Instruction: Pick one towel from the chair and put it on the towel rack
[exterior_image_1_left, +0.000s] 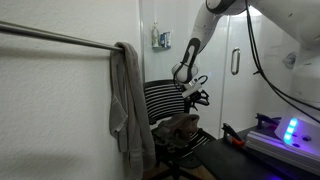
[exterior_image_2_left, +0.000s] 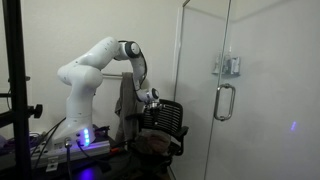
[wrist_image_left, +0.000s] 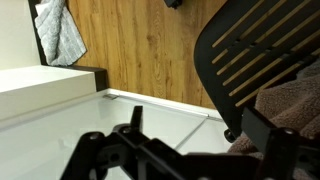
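The brown towel is next, and my gripper will move down to the brown towel's edge (exterior_image_1_left: 191, 118) (wrist_image_left: 245, 141) closest to the glass door and close there.
A brown towel (exterior_image_1_left: 178, 127) lies bunched on the seat of a black slat-backed chair (exterior_image_1_left: 163, 98). It also shows in an exterior view (exterior_image_2_left: 155, 141) and at the right edge of the wrist view (wrist_image_left: 292, 108). A grey towel (exterior_image_1_left: 126, 100) hangs from the metal towel rack bar (exterior_image_1_left: 55, 38); it also shows in the wrist view (wrist_image_left: 60, 30). My gripper (exterior_image_1_left: 196, 96) hovers just above and beside the brown towel, at the chair back's edge (exterior_image_2_left: 150, 98). Its fingers are spread apart and empty (wrist_image_left: 200, 135).
A glass door with a metal handle (exterior_image_2_left: 225, 100) stands beside the chair. The robot base platform with a blue light (exterior_image_1_left: 290, 130) and a red clamp (exterior_image_1_left: 235, 138) sit close by. A wood floor (wrist_image_left: 140, 50) and a white ledge (wrist_image_left: 40, 85) are in the wrist view.
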